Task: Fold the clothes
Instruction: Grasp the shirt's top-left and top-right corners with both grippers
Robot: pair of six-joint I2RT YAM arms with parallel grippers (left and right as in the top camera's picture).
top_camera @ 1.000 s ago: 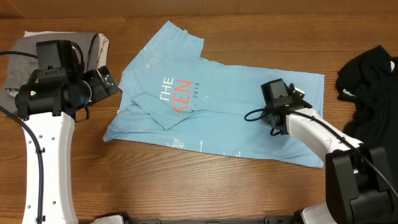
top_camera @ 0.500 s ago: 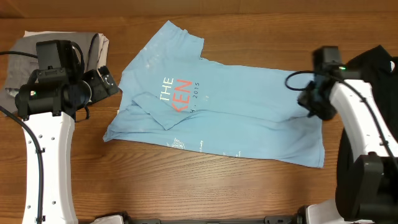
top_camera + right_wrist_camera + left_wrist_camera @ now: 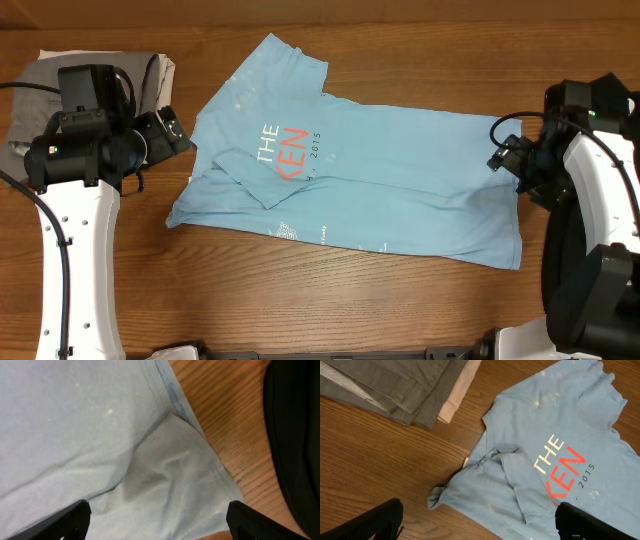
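The right gripper needs to next close on the far hem corner (image 3: pixel 519 121) of the light blue T-shirt.
The clothes, a light blue T-shirt (image 3: pixel 390 195) with white and orange-red lettering, lie spread across the table's middle, the left sleeve folded in over the chest. My left gripper (image 3: pixel 178 135) hovers open just off the shirt's left edge. In the left wrist view the shirt (image 3: pixel 555 445) fills the right half and nothing lies between the gripper's (image 3: pixel 480 527) black fingers (image 3: pixel 375 522). My right gripper (image 3: pixel 508 158) hangs open over the shirt's right hem. The right wrist view shows the rumpled hem corner (image 3: pixel 175 475) below the gripper (image 3: pixel 160 527), not gripped.
Folded grey trousers (image 3: pixel 35 90) lie at the far left behind the left arm, with a pale cloth (image 3: pixel 455 395) under them. A black garment (image 3: pixel 295 435) lies on the wood right of the shirt's hem.
My right arm has swung from the shirt's middle to its right hem, and its jaws have opened wide. The shirt and the left arm have not moved.
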